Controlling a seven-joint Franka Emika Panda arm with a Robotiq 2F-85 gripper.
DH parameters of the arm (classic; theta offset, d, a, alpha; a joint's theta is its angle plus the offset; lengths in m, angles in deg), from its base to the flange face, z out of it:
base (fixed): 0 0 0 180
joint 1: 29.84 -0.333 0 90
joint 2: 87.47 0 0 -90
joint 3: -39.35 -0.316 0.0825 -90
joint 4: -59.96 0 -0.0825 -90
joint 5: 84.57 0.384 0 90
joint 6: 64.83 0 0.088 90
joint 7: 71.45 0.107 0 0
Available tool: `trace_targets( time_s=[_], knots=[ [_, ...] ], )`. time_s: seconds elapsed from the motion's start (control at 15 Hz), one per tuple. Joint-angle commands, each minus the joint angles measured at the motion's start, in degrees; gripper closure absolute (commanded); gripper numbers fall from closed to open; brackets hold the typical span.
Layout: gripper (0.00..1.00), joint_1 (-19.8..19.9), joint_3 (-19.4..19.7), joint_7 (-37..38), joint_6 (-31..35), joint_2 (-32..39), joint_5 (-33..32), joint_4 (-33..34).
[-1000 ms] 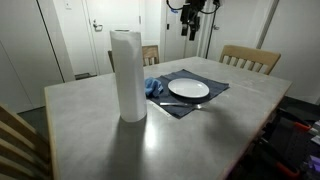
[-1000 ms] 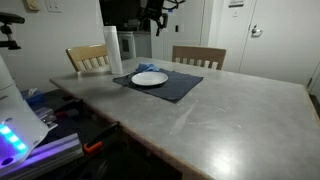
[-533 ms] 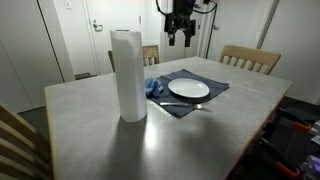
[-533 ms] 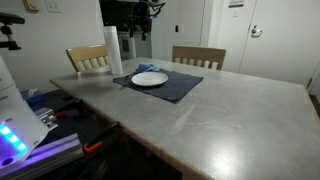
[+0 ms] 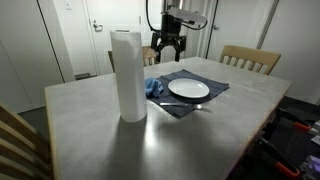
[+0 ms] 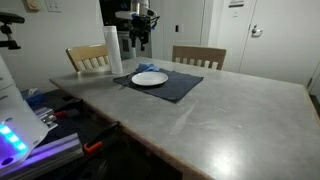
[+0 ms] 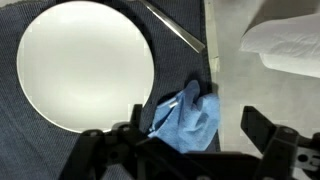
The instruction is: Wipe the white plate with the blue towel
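The blue towel's crumpled middle (image 5: 153, 86) (image 7: 194, 119) is between the white plate and the paper towel roll. My gripper should go down to it next and close there.
A white plate (image 5: 189, 89) lies on a dark placemat (image 5: 212, 97); it also shows in an exterior view (image 6: 150, 78) and in the wrist view (image 7: 85, 65). A crumpled blue towel (image 5: 153, 87) lies at the mat's edge next to the plate, seen close in the wrist view (image 7: 190, 119). My gripper (image 5: 166, 55) hangs open and empty in the air above the towel; it also shows in an exterior view (image 6: 137, 40). In the wrist view its fingers (image 7: 185, 150) frame the towel from above.
A tall paper towel roll (image 5: 127, 75) stands on the grey table (image 5: 100, 130) beside the towel. A utensil (image 7: 172, 25) lies on the mat by the plate. Wooden chairs (image 5: 250, 59) stand at the table's far side.
My gripper has come down and moved from above the plate's far side toward the blue towel. Plate and towel have not moved.
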Motion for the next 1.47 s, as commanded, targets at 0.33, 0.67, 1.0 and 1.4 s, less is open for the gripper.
trace_targets(
  time_s=[0.33, 0.67, 1.0, 1.4],
  knots=[
    [0.0, 0.0, -0.1, 0.3, -0.9, 1.7, -0.9, 1.4],
    [0.0, 0.0, -0.3, 0.6, 1.0, 5.8, 0.3, 2.9],
    [0.0, -1.4, 0.1, 2.7, 3.0, 9.5, -0.9, 6.1],
    [0.0, -2.2, 0.8, 2.7, 1.7, 15.3, -2.5, 12.7]
  ],
)
